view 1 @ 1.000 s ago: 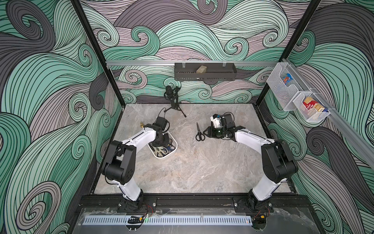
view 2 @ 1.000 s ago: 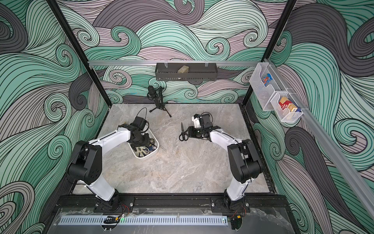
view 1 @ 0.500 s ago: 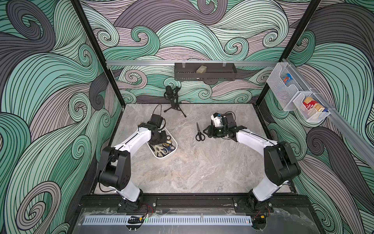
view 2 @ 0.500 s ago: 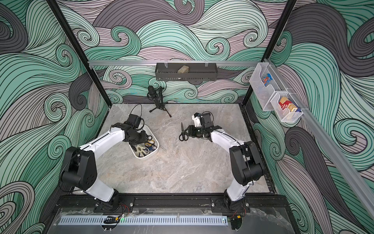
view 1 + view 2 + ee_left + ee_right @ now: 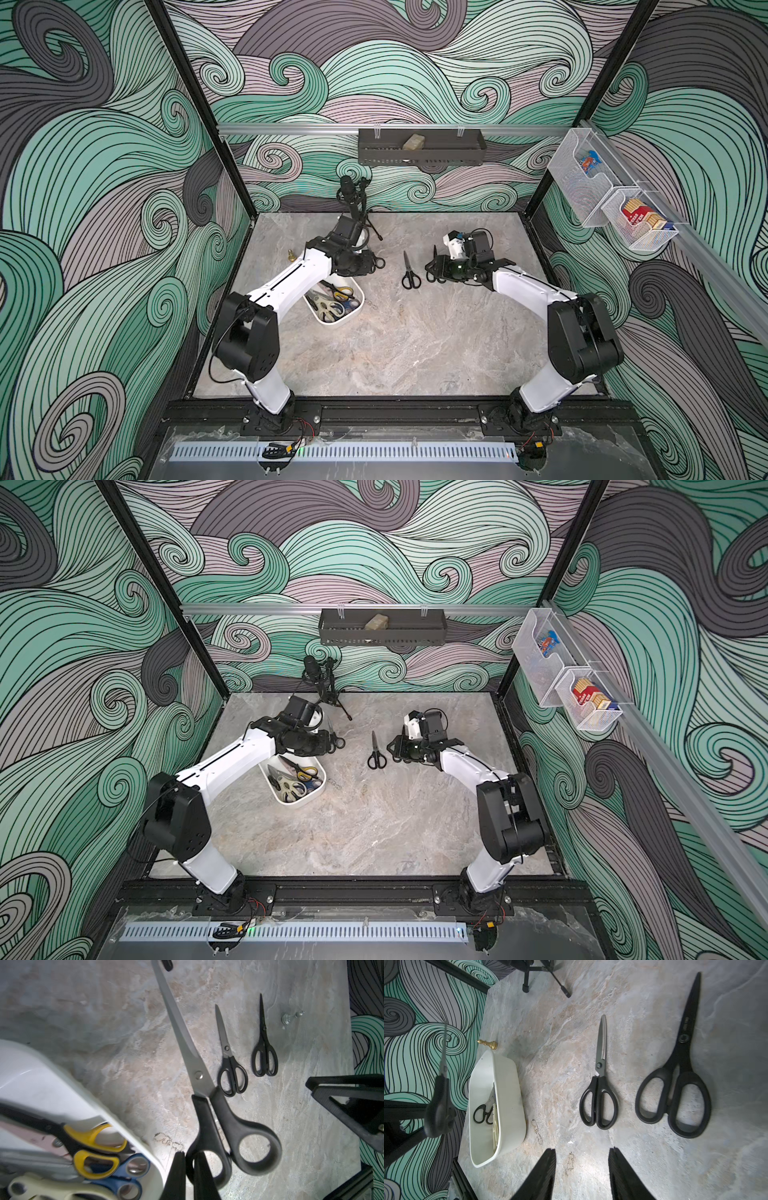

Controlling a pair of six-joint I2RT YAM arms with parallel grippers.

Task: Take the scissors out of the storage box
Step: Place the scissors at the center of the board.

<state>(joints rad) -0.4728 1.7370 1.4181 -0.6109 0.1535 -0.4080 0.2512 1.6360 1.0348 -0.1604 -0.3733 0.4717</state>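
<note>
My left gripper is to release the small scissors on the table point(image 5: 387, 275) point(image 5: 200, 1067) between the storage box and the steel-bladed pair.
My left gripper point(image 5: 192, 1159) is shut on one handle loop of a small black-handled pair of scissors point(image 5: 209, 1093). It holds the pair in the air, just past the far end of the white storage box point(image 5: 357, 311); in both top views the gripper point(image 5: 328, 744) hangs there. Yellow-black point(image 5: 93, 1147), blue point(image 5: 128, 1172) and cream point(image 5: 52, 1188) pairs lie in the box. Two black pairs lie on the table, one with bare steel blades point(image 5: 600, 1088) and one all black point(image 5: 679, 1076). My right gripper point(image 5: 582, 1153) is open and empty, hovering low beside them.
A microphone on a small tripod point(image 5: 353, 199) stands at the back. A gold chess piece point(image 5: 292, 254) sits left of the box and a silver one point(image 5: 291, 1016) beyond the laid-out pairs. A black wall tray point(image 5: 419, 151) and mesh baskets point(image 5: 602, 195) hang on the walls.
My left arm has lifted the small black scissors out of the box and carried them toward the back and the middle. The right arm has barely moved.
</note>
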